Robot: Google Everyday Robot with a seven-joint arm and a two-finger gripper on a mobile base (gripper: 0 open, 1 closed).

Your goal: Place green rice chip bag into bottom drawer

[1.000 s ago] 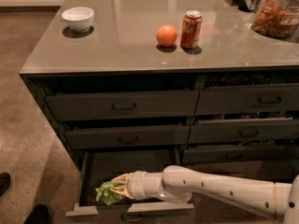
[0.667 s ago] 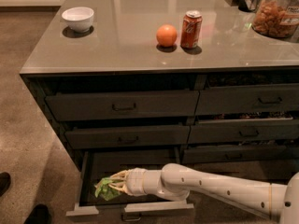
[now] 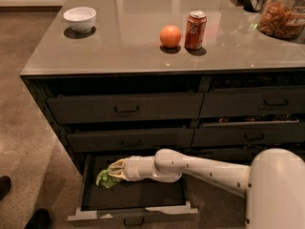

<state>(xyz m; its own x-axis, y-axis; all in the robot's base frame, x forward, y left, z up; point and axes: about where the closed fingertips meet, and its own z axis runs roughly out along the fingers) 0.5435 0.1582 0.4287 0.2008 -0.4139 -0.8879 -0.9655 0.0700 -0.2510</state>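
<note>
The robot's gripper should release the green rice chip bag on the dark inside of the bottom drawer (image 3: 119, 176), toward the drawer's back.
The bottom drawer (image 3: 138, 214) is pulled open below the two shut drawers of the left stack, and its dark flat inside shows. My white arm reaches from the right into it. My gripper (image 3: 113, 171) is low over the left part of the drawer's inside, at the green rice chip bag (image 3: 106, 178). The crumpled light-green bag sticks out to the left of the gripper, at or just above the drawer floor. The gripper's tip is partly hidden by the bag.
On the grey counter stand an orange (image 3: 170, 36), a red soda can (image 3: 195, 30), a white bowl (image 3: 79, 19) and a snack jar (image 3: 285, 18). Shut drawers (image 3: 125, 108) are above my arm. Someone's dark shoes (image 3: 33, 218) are on the floor at left.
My gripper with the bag has moved slightly left and towards the back inside the open drawer. The drawer and the counter things have not moved.
</note>
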